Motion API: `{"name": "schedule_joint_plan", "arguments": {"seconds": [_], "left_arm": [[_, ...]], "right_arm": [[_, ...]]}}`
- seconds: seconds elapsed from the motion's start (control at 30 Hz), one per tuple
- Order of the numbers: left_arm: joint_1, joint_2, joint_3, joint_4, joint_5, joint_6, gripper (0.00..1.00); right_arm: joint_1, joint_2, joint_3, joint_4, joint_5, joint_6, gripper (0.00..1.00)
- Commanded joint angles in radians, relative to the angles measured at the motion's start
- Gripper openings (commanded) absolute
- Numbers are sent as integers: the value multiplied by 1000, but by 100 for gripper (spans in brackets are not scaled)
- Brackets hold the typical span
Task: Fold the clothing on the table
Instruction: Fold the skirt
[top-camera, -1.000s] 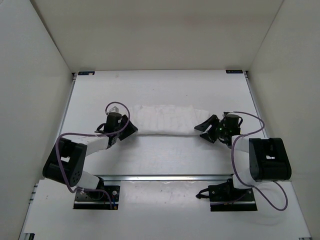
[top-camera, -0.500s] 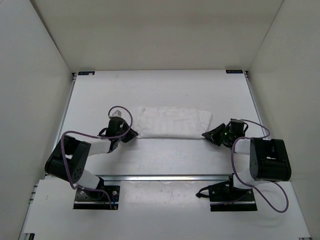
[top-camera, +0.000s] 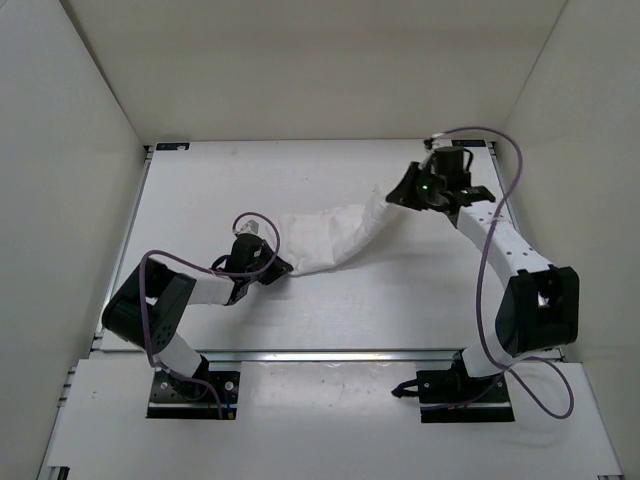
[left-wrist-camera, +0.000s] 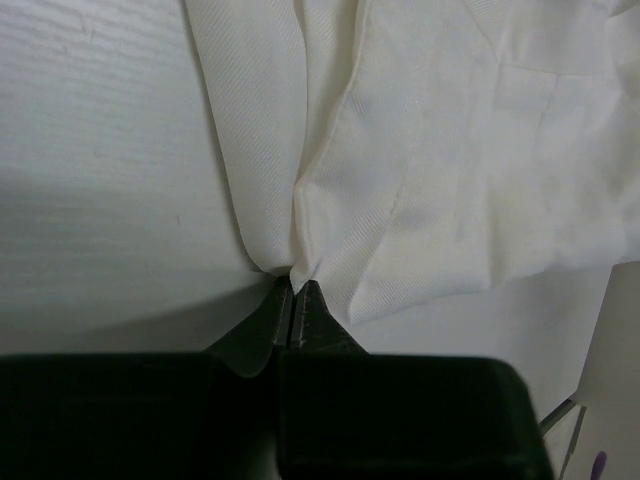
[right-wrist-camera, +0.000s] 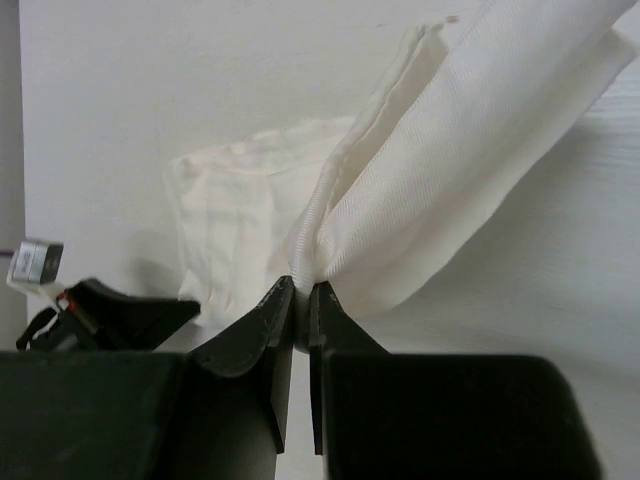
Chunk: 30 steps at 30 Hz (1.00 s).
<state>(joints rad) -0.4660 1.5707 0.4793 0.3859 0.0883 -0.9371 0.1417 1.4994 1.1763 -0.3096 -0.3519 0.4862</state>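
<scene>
My right gripper will let go of the clothing's raised end on the flat cloth (top-camera: 295, 253) (right-wrist-camera: 208, 272) beside my left gripper's fingers.
The clothing (top-camera: 330, 232) is a white, creased cloth stretched slantwise across the table (top-camera: 330, 165), from near left up to far right. My left gripper (top-camera: 283, 267) is shut on its near-left corner; in the left wrist view the cloth (left-wrist-camera: 430, 170) bunches into the closed tips (left-wrist-camera: 297, 288). My right gripper (top-camera: 392, 195) is shut on the other end and holds it raised above the far right of the table. In the right wrist view the cloth (right-wrist-camera: 440, 170) hangs in a fold from the pinching tips (right-wrist-camera: 303, 290).
White walls enclose the table on three sides. A metal rail (top-camera: 330, 353) runs along the near edge, with both arm bases (top-camera: 195, 392) in front of it. Purple cables (top-camera: 500, 145) loop off each arm.
Both grippers have shut on the cloth's ends. The right arm has swung from the near right to the far right, lifting its end, so the cloth now runs slantwise. The left gripper shifted slightly right.
</scene>
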Motion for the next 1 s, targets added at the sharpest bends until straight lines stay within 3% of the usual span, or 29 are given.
{"name": "schedule_joint_plan", "arguments": {"seconds": [0.0, 0.3, 0.73, 0.8, 0.9, 0.97], "left_arm": [[3, 25, 42, 24, -15, -9, 0], [23, 12, 44, 31, -12, -3, 0], [18, 0, 15, 44, -5, -3, 3], [38, -1, -11, 54, 4, -2, 5], [41, -9, -13, 65, 34, 7, 24], [44, -21, -13, 62, 37, 17, 33]], "right_arm": [[142, 86, 97, -157, 76, -101, 1], [470, 317, 325, -134, 136, -107, 0], [590, 486, 379, -69, 42, -89, 0], [575, 501, 387, -66, 4, -92, 0], [559, 539, 431, -114, -106, -104, 0], [552, 561, 467, -144, -152, -119, 8]]}}
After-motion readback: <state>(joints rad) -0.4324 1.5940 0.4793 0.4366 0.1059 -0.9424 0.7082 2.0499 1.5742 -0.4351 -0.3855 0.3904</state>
